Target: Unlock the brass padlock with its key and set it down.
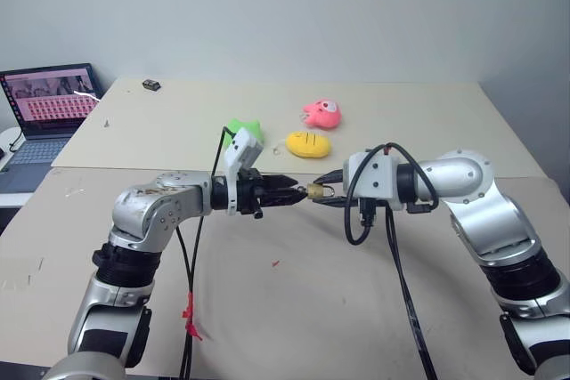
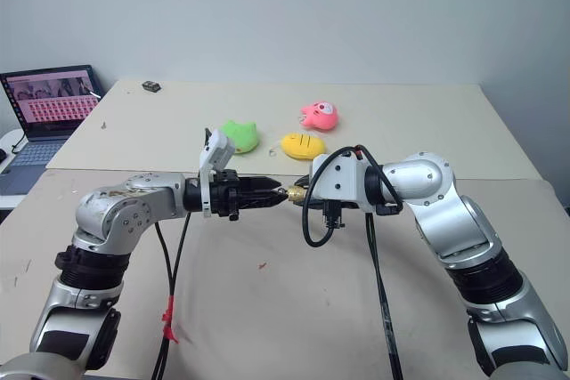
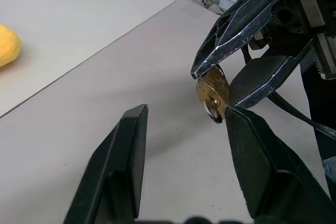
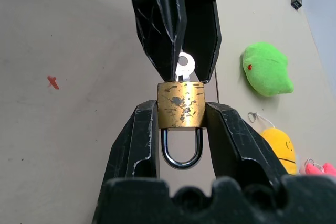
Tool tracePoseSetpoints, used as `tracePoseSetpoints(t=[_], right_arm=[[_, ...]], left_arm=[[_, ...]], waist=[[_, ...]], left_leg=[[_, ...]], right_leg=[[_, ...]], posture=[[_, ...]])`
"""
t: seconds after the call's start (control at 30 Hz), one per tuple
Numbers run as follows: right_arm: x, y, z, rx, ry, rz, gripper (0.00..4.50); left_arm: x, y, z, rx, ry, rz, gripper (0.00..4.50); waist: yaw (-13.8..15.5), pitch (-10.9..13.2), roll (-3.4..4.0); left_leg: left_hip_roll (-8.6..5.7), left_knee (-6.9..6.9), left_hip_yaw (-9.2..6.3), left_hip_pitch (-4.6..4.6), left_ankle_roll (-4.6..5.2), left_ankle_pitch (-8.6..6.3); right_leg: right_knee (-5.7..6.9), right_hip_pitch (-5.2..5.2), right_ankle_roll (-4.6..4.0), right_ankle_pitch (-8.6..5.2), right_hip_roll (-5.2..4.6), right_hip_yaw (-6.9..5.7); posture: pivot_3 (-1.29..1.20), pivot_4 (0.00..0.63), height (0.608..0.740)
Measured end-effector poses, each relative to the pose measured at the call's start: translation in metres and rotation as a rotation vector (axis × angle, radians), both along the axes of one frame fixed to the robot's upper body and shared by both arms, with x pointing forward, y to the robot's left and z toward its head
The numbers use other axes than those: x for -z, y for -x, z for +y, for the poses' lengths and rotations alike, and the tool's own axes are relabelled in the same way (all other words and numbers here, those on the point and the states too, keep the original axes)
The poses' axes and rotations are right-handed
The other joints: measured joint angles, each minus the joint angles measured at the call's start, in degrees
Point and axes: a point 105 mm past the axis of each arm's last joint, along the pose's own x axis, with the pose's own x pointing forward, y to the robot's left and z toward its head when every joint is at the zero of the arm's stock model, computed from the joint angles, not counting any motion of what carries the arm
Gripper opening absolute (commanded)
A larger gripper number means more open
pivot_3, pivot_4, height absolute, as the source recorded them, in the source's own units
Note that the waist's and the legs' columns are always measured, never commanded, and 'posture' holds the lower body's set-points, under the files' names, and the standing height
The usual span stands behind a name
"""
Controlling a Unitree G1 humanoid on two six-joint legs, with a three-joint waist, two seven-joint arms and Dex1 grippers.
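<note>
The padlock's shackle lies between my right gripper's fingers, so my left gripper should take the padlock's body [image 4: 181, 105] before my right gripper opens clear of the shackle.
The brass padlock [image 4: 181, 103] is held in the air over the table, clamped at its two sides by my right gripper [image 4: 181, 109], with its silvery shackle pointing back toward that wrist. The key [image 4: 185, 65] sticks out of the padlock's bottom face. My left gripper [image 3: 186, 111] faces the right one, its two fingers set on either side of the key's round head. One left fingertip [image 3: 233, 116] is at the key head; the other stands well apart from it. In the head views the two grippers meet at the padlock [image 1: 319, 191] at mid-table.
A green plush [image 1: 242, 129], a yellow plush [image 1: 308, 143] and a pink plush [image 1: 322, 113] lie on the far table [image 1: 419, 113] behind the grippers. An open laptop [image 1: 49, 104] stands at the far left, a small black object [image 1: 151, 84] near the back edge. Black cables hang from both wrists.
</note>
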Motion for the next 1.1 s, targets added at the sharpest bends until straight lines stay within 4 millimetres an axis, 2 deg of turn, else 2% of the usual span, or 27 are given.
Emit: tracePoseSetpoints(t=[0.07,0.1,0.33,0.53,0.73,0.77,0.8,0.87,0.97,1.1], right_arm=[[0.000,0.000,-0.001,0.003,0.002,-0.001,0.90],[0.000,-0.001,-0.001,0.006,0.003,-0.002,0.90],[0.000,-0.001,-0.002,0.008,0.003,-0.003,0.90],[0.001,-0.002,-0.004,0.029,0.008,0.010,0.90],[0.001,-0.005,-0.006,0.057,0.003,0.014,0.90],[0.001,-0.005,-0.006,0.057,0.002,0.013,0.90],[0.001,-0.005,-0.006,0.056,0.002,0.014,0.90],[0.000,-0.004,-0.005,0.048,0.002,0.015,0.90],[-0.001,-0.003,-0.004,0.040,-0.003,0.017,0.90],[-0.005,-0.002,-0.002,0.027,-0.007,0.005,0.90]], left_arm=[[0.000,0.002,-0.002,0.018,0.003,0.001,0.24],[-0.001,0.004,-0.003,0.028,0.003,-0.002,0.05],[0.000,0.004,-0.004,0.034,0.001,-0.005,0.05],[0.003,0.000,-0.007,0.039,-0.058,-0.112,0.05],[0.003,-0.006,-0.009,0.027,-0.033,-0.083,0.05],[0.003,-0.006,-0.009,0.026,-0.032,-0.085,0.58],[0.004,-0.007,-0.008,0.021,-0.034,-0.084,0.74],[0.005,-0.008,-0.006,0.009,-0.044,-0.085,1.53],[0.007,-0.009,-0.002,-0.013,-0.039,-0.042,2.47],[0.006,-0.004,0.002,-0.021,0.031,0.108,2.47]], waist=[[0.01,0.00,0.00],[0.00,0.00,0.00],[0.00,0.00,0.00],[0.07,0.00,0.00],[0.14,0.00,0.01],[0.10,-0.01,0.01],[0.09,-0.01,0.01],[0.10,0.00,0.01],[0.10,0.00,0.01],[0.10,-0.01,0.01]], left_leg=[[0.00,0.00,0.00,0.00,0.00,0.00],[-0.01,0.00,0.00,-0.01,0.00,0.00],[0.00,0.00,0.00,0.00,0.00,0.00],[-0.02,0.00,0.01,0.00,-0.01,0.01],[-0.02,0.01,0.00,-0.05,-0.01,0.01],[-0.02,0.01,0.00,-0.06,-0.01,0.01],[-0.02,0.01,0.00,-0.06,-0.01,0.01],[-0.01,0.01,-0.01,-0.06,-0.01,0.01],[-0.02,0.02,-0.02,-0.07,-0.01,0.01],[-0.01,0.05,-0.05,-0.08,-0.01,0.01]], right_leg=[[0.00,0.00,0.00,0.00,0.00,0.00],[0.00,0.00,0.00,0.00,-0.01,0.00],[0.00,0.00,0.00,0.00,0.00,0.00],[-0.02,0.00,-0.01,0.01,0.00,0.02],[-0.02,0.00,-0.01,0.01,0.00,0.02],[-0.02,-0.01,-0.01,0.01,0.00,0.02],[-0.01,-0.01,-0.01,0.01,0.00,0.02],[-0.02,-0.02,-0.01,0.01,0.01,0.01],[-0.01,-0.02,-0.01,0.01,0.00,0.01],[-0.01,0.00,-0.01,0.01,0.00,-0.01]], posture=[[0.00,0.150,0.657],[0.00,0.150,0.657],[0.00,0.150,0.657],[0.00,0.150,0.657],[0.00,0.150,0.657],[0.00,0.150,0.657],[0.00,0.150,0.657],[0.00,0.150,0.657],[0.00,0.150,0.657],[0.00,0.150,0.657]])
